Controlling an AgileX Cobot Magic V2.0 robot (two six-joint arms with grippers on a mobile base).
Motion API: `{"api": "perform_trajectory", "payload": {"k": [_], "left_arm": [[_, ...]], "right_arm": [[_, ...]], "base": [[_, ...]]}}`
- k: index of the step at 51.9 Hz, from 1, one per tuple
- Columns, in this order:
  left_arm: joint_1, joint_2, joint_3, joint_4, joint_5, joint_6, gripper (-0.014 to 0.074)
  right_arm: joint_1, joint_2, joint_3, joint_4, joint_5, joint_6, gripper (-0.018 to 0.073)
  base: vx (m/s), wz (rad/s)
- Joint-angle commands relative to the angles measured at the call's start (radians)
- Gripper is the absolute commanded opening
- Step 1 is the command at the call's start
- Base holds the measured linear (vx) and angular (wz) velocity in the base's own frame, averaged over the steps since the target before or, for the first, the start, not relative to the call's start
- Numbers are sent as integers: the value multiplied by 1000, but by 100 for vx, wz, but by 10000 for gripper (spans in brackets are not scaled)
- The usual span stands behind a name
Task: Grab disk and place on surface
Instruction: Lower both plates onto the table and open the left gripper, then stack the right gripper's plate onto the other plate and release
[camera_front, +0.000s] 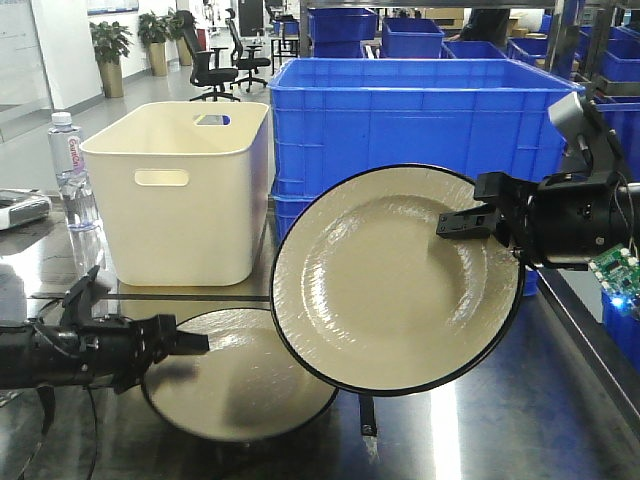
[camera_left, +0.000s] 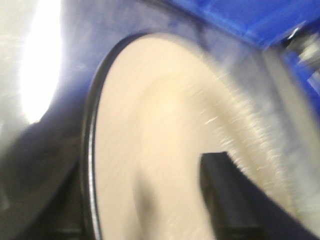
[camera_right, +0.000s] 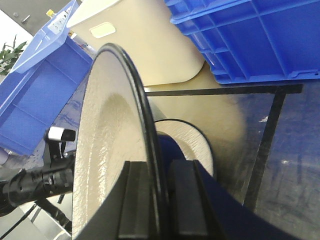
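Next, I release the large cream disk from my right gripper on top of the second cream disk (camera_front: 233, 364) that is lying flat.
A large cream disk (camera_front: 380, 290) with a black rim hangs tilted on edge above the table, its face toward the front camera. My right gripper (camera_front: 448, 224) is shut on its right rim; the right wrist view shows both fingers clamping the rim (camera_right: 150, 167) of this disk (camera_right: 105, 125). A second cream disk (camera_front: 250, 385) lies flat on the dark glossy surface (camera_front: 480, 430). My left gripper (camera_front: 195, 342) reaches over its left edge. In the blurred left wrist view one finger (camera_left: 225, 190) hovers over that disk (camera_left: 150, 125), the jaws wide apart.
A cream plastic bin (camera_front: 185, 190) and stacked blue crates (camera_front: 420, 110) stand behind the disks. A water bottle (camera_front: 72, 170) is at the far left. Black tape lines (camera_front: 366, 412) cross the tabletop. The table's right edge (camera_front: 585, 330) runs under my right arm.
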Motion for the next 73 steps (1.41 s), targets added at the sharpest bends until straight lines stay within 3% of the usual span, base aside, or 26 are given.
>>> {"api": "perform_trajectory", "payload": {"k": [1, 13, 17, 24, 28, 38, 49, 59, 68, 73], "left_arm": [[31, -84, -33, 41, -8, 21, 599], [142, -215, -33, 86, -42, 26, 567], [188, -285, -33, 95, -29, 26, 509], [257, -431, -33, 145, 10, 25, 211], [268, -503, -33, 165, 20, 24, -10], [268, -571, -33, 195, 57, 21, -9], [268, -565, -33, 198, 85, -4, -8], [268, -564, -33, 198, 109, -4, -8], [268, -564, -33, 198, 141, -4, -8], [268, -564, -33, 198, 143, -4, -8]], "right_arm": [[-1, -45, -34, 110, -63, -22, -9], [0, -42, -34, 156, -106, -102, -9], [0, -22, -34, 182, -122, -93, -9], [24, 79, -34, 264, -129, -79, -9], [75, 143, -34, 325, -165, -95, -9], [232, 281, -34, 527, -291, -243, -9], [317, 364, -34, 688, -292, -397, 9], [326, 375, -34, 696, -277, -466, 176], [318, 375, -34, 695, -284, -511, 470], [309, 374, -34, 695, -295, -595, 629]], "base": [[0, 0], [0, 0], [0, 0], [0, 0], [0, 0], [0, 0], [0, 0], [0, 0], [0, 0], [0, 0]]}}
